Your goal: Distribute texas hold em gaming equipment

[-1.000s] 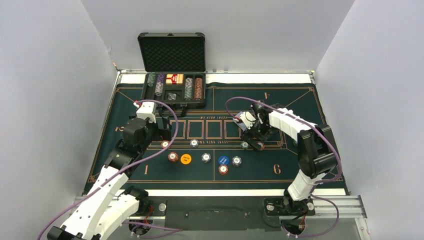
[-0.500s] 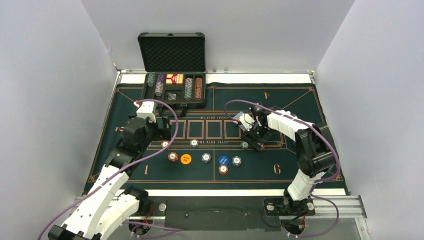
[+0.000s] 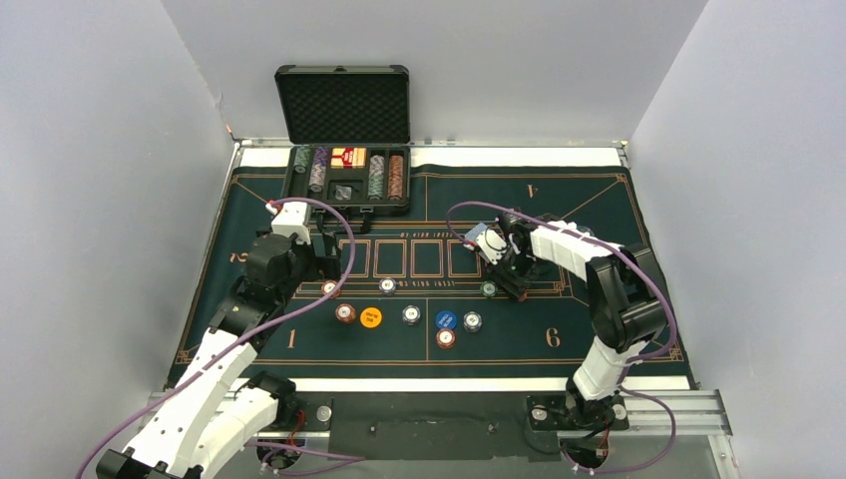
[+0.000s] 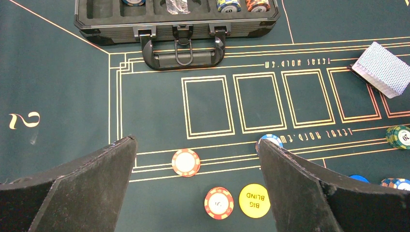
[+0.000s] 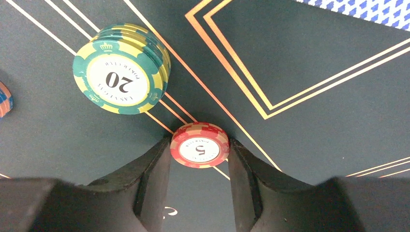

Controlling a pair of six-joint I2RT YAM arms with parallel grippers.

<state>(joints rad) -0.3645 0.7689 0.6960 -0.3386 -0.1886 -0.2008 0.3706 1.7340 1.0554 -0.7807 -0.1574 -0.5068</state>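
Note:
My right gripper is holding the red chip low over the green mat. Next, I let it go on the mat's end section [image 3: 607, 261] under its own arm, past the cards.
My right gripper [image 5: 199, 144] is shut on a red "5" poker chip [image 5: 199, 151], held low over the green mat just right of a stack of green "20" chips [image 5: 121, 67]. In the top view the right gripper [image 3: 515, 287] is beside that green stack [image 3: 488, 289], below the blue-backed cards [image 3: 486, 239]. My left gripper [image 4: 196, 141] is open and empty above two red chips [image 4: 186, 162] [image 4: 219, 202] and the yellow "Big Blind" button [image 4: 254, 200]. A blue-white chip [image 4: 270, 140] peeks from behind its right finger. More chips and a blue button [image 3: 445, 319] lie in a row mid-mat.
The open black case [image 3: 344, 180] stands at the back left with chip rows and red card boxes inside; its handle [image 4: 181, 50] faces my left gripper. The deck of cards [image 4: 384, 72] lies on the rightmost card outline. Grey walls close in the mat on three sides.
My right gripper has shifted slightly left and to the front, down to the red chip, which is now between its fingers. The left arm has not moved.

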